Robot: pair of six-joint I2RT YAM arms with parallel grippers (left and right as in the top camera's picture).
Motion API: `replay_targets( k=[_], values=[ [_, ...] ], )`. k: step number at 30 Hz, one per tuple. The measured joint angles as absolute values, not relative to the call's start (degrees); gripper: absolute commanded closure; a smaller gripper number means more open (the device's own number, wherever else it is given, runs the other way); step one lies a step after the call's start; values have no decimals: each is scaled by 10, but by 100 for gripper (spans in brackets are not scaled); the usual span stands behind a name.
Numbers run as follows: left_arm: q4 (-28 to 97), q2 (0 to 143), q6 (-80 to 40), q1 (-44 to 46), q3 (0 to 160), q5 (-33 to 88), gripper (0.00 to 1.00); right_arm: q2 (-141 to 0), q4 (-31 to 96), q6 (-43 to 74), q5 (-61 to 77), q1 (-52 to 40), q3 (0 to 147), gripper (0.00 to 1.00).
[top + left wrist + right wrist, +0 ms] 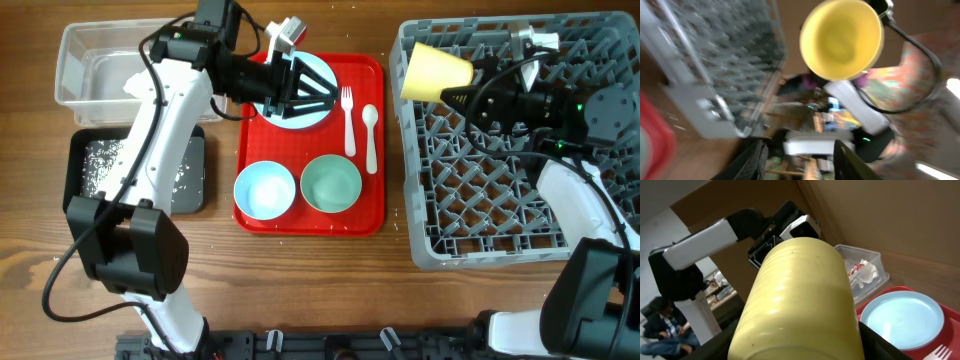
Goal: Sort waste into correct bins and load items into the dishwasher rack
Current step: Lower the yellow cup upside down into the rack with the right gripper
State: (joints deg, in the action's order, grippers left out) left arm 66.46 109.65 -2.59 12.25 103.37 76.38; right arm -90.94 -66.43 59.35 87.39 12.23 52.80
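Note:
Next, my right gripper lets go of the yellow cup in the near corner of the dishwasher rack [453, 236], by the red tray.
My right gripper [468, 84] is shut on the small yellow cup [435, 72] and holds it on its side above the far-left corner of the grey dishwasher rack [500, 200]. The cup fills the right wrist view [795, 305]. My left gripper [325, 95] is open and empty above the pale blue plate [318, 112] on the red tray [375, 70]. Two bowls [265, 190] [331, 184], a white fork [348, 120] and spoon [370, 135] lie on the tray. The clear tub [70, 60] holds the napkin [869, 273] and red wrapper [856, 268]. The black tray [192, 170] holds crumbs [100, 165].
In the left wrist view the cup's mouth [842, 40] faces the camera, with the rack [715, 65] at left and my open fingers [800, 162] at the bottom. My left arm [160, 110] passes over the tub and the black tray.

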Motion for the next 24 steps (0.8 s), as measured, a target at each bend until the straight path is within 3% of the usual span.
replay_targets(
  k=[7, 24],
  values=[
    [639, 1096, -26, 123, 1034, 621, 55, -910, -568, 600, 811, 122, 528, 77],
    [550, 1096, -26, 123, 1034, 358, 46, -866, -3, 388, 556, 122, 529, 76]
  ],
)
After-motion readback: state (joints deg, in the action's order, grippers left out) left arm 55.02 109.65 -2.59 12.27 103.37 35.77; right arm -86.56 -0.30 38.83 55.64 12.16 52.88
